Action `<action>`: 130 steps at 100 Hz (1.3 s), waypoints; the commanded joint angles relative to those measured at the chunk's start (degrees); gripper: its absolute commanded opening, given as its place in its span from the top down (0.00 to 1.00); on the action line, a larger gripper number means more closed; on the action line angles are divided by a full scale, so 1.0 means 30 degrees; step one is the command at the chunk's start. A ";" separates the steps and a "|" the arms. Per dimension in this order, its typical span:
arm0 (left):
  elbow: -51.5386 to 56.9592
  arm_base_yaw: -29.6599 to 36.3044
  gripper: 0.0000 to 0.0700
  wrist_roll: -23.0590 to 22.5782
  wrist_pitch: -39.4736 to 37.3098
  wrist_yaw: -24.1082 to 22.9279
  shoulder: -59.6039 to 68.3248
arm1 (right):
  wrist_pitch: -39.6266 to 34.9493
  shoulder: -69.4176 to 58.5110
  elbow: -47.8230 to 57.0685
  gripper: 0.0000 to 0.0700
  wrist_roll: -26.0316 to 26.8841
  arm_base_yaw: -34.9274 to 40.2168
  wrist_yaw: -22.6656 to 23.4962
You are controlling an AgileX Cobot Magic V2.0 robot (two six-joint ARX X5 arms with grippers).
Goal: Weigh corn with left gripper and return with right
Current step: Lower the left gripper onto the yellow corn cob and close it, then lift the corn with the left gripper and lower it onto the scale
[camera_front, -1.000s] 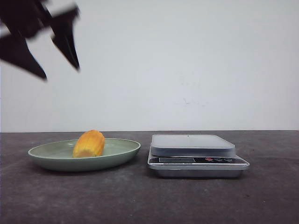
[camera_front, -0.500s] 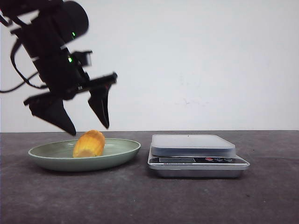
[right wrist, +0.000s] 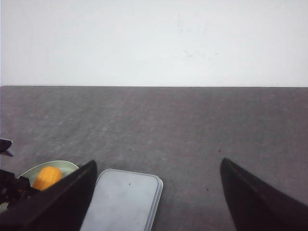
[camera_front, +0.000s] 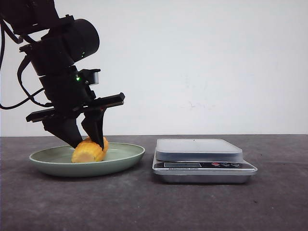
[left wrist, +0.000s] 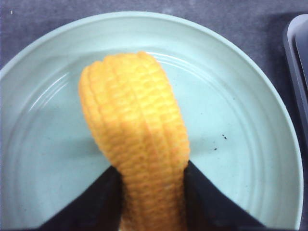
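The corn, still resting on the pale green plate, will be released by my left gripper on the grey top of the kitchen scale (camera_front: 187, 139), toward its back edge.
The corn (camera_front: 86, 153) lies in a pale green plate (camera_front: 126, 157) at the left of the table. My left gripper (camera_front: 89, 144) has come down over it, and its two black fingers press against both sides of the cob. In the left wrist view the corn (left wrist: 137, 139) fills the gap between the fingers of the left gripper (left wrist: 150, 166), resting on the plate (left wrist: 250, 144). My right gripper (right wrist: 158, 162) is open and empty, hanging above the table, out of the front view. From there the corn (right wrist: 46, 177) shows small at the edge.
A kitchen scale (camera_front: 198, 149) with a grey top and a silver base stands just right of the plate. The same scale (right wrist: 127, 197) lies under the right gripper, and its edge (left wrist: 298, 57) shows in the left wrist view. A white wall rises behind the dark table.
My left arm dropped from high at the left down onto the plate. Its fingers narrowed from wide open to closed against the corn, which shifted slightly.
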State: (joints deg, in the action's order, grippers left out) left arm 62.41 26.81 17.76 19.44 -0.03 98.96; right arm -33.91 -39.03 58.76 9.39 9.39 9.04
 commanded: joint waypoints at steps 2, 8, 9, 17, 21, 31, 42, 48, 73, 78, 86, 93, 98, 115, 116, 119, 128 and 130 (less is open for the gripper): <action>0.0211 0.0197 0.99 -0.0204 0.0211 0.0153 0.0277 | 0.0153 -0.0066 0.0299 0.27 -0.0153 0.0080 -0.0022; 0.0233 0.0197 0.99 -0.0211 0.0372 0.0240 -0.0131 | 0.0153 -0.0066 0.0299 0.27 -0.0153 0.0080 -0.0029; 0.0248 0.0197 0.99 -0.0211 0.0379 0.0262 -0.0226 | 0.0153 -0.0066 0.0299 0.27 -0.0153 0.0080 -0.0029; 0.0379 0.0270 0.99 -0.0240 0.0503 0.0772 -0.1231 | 0.0131 -0.0066 0.0299 0.27 -0.0160 0.0080 -0.0022; 0.0663 0.0386 0.99 -0.0153 0.0823 0.1515 -0.1668 | 0.0131 -0.0066 0.0299 0.27 -0.0262 0.0080 -0.0022; 0.2375 0.1129 0.98 -0.0146 0.2630 0.2798 -0.2025 | 0.0160 -0.0066 0.0299 0.27 -0.0328 0.0080 -0.0036; 0.4707 0.2681 0.98 -0.0641 0.3577 0.1625 -0.1974 | 0.0160 -0.0058 0.0299 0.27 -0.0313 0.0080 -0.0015; 0.5799 0.3548 0.98 -0.0612 0.3133 0.0801 -0.1909 | 0.0131 -0.0058 0.0299 0.27 -0.0313 0.0080 -0.0007; 0.9777 0.5282 0.98 -0.0087 0.2171 -0.1195 0.0634 | 0.0124 -0.0058 0.0299 0.27 -0.0350 0.0080 -0.0007; 1.0069 0.5413 0.98 0.0095 0.1756 -0.1450 0.1275 | 0.0124 -0.0058 0.0299 0.27 -0.0342 0.0080 -0.0007; 1.0287 0.5472 0.98 0.0947 0.1421 -0.1428 0.2288 | 0.0117 -0.0058 0.0299 0.27 -0.0342 0.0080 -0.0007; 1.0302 0.5464 0.98 0.1304 0.1392 -0.1297 0.3118 | 0.0102 -0.0058 0.0299 0.27 -0.0342 0.0080 -0.0007; 1.0302 0.5464 0.98 0.1326 0.1530 -0.1275 0.3723 | 0.0102 -0.0058 0.0299 0.27 -0.0342 0.0080 -0.0007; 1.0302 0.5683 0.98 0.1319 0.1661 -0.0896 0.5217 | -0.0051 -0.0058 0.0299 0.27 -0.0350 0.0080 -0.0015; 1.0302 0.5705 0.98 0.1319 0.1647 -0.0852 0.5289 | -0.0073 -0.0058 0.0299 0.27 -0.0350 0.0080 -0.0015; 1.0302 0.5770 0.98 0.1319 0.1574 -0.0707 0.5486 | -0.0095 -0.0058 0.0299 0.27 -0.0350 0.0080 -0.0015; 1.0302 0.5843 0.82 0.1333 0.1545 -0.0481 0.5829 | -0.0233 -0.0058 0.0299 0.27 -0.0350 0.0080 -0.0015; 1.0302 0.5850 0.73 0.1326 0.1545 -0.0481 0.5880 | -0.0248 -0.0058 0.0299 0.27 -0.0350 0.0080 -0.0015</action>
State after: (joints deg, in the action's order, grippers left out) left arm 92.01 43.64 21.34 24.62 -1.58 115.02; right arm -34.83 -38.98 58.76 8.82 9.39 9.04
